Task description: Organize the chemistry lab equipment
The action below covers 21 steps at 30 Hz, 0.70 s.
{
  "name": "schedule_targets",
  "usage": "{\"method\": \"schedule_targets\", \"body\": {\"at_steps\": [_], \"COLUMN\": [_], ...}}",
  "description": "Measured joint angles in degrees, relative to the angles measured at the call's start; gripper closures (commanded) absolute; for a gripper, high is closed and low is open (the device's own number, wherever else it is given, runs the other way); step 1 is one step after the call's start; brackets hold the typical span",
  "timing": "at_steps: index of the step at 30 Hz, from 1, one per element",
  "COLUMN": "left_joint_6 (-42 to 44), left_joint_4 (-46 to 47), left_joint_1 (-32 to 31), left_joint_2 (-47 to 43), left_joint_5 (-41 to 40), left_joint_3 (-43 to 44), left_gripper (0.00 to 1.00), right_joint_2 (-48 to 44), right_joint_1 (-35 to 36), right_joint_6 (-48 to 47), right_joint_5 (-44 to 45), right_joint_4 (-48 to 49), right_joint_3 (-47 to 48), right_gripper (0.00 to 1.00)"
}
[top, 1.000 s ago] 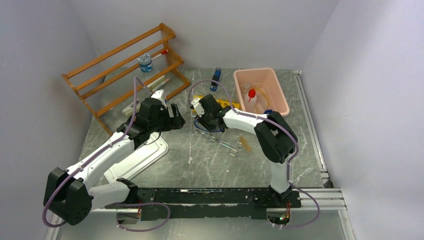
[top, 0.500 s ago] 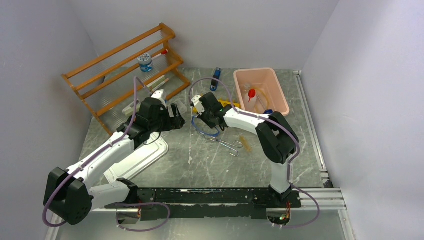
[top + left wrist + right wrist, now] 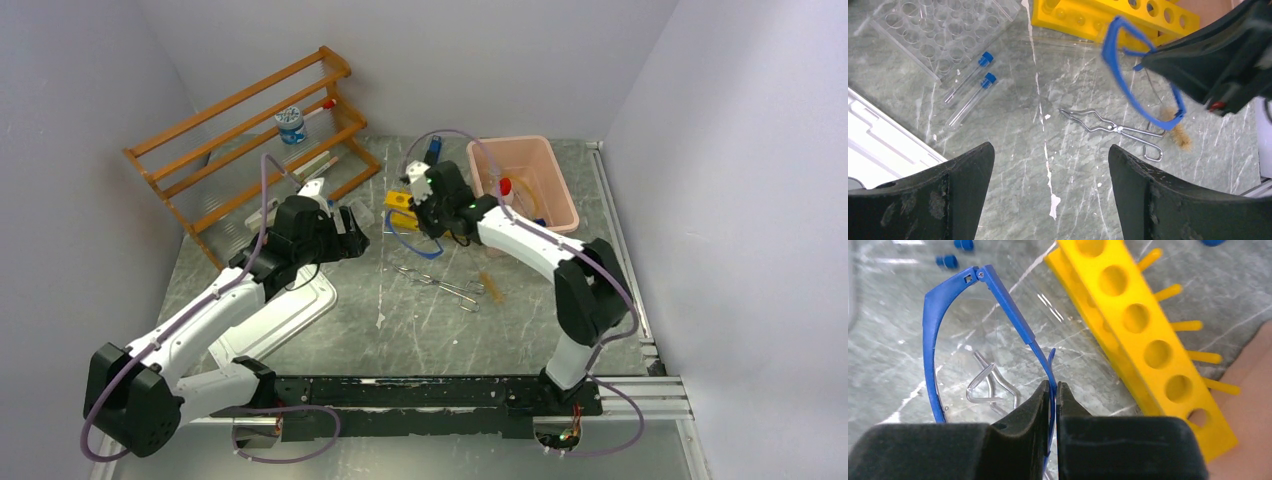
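Observation:
The robot's right gripper needs to release the blue-framed clear goggles inside the pink bin [image 3: 530, 196], next to the red-capped squeeze bottle.
My right gripper [image 3: 430, 215] [image 3: 1053, 385] is shut on one arm of the blue-framed clear goggles [image 3: 1008, 305] [image 3: 405, 240] [image 3: 1128, 70]. They hang off the table beside the yellow rack [image 3: 1143, 340]. The metal tongs [image 3: 445, 283] [image 3: 1108, 128] lie on the marble below them. Two blue-capped clear tubes [image 3: 968, 92] lie next to a clear tube rack [image 3: 943, 30]. My left gripper [image 3: 355, 230] [image 3: 1050, 150] hovers open over bare table, holding nothing. A red-capped squeeze bottle [image 3: 505, 190] lies in the pink bin [image 3: 545, 170].
A wooden rack [image 3: 250, 130] stands at the back left with a blue-lidded jar [image 3: 290, 125] on it. A white tray [image 3: 290, 310] lies under my left arm. A bristly brush [image 3: 490, 285] rests beside the tongs. A blue item [image 3: 432, 155] lies behind the yellow rack.
My right gripper closed on the goggles' arm and carried them almost straight up. The left arm has stayed put.

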Motion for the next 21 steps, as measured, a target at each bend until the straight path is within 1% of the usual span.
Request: {"method": "schedule_targets", "body": {"at_steps": [7, 12, 16, 21], "left_joint_6": [0.4, 0.4, 0.4, 0.4], "left_joint_4": [-0.5, -0.8, -0.8, -0.9], "left_joint_1": [0.0, 0.0, 0.0, 0.0], "left_joint_2": [-2.3, -3.4, -3.5, -3.5], "left_joint_5": [0.0, 0.0, 0.1, 0.1], "left_joint_3": [0.2, 0.2, 0.2, 0.2], "left_gripper": [0.12, 0.12, 0.12, 0.12], "right_joint_2": [-8.3, -14.4, -18.5, -20.4], "right_joint_1": [-6.3, -9.9, -11.9, -14.1], "right_joint_6": [7.1, 12.3, 15.6, 16.8], "right_joint_5": [-3.8, -1.7, 6.1, 21.2], "right_joint_4": [0.2, 0.3, 1.4, 2.0], "right_joint_3": [0.0, 1.0, 1.8, 1.8], "right_gripper": [0.98, 0.97, 0.96, 0.96]}}
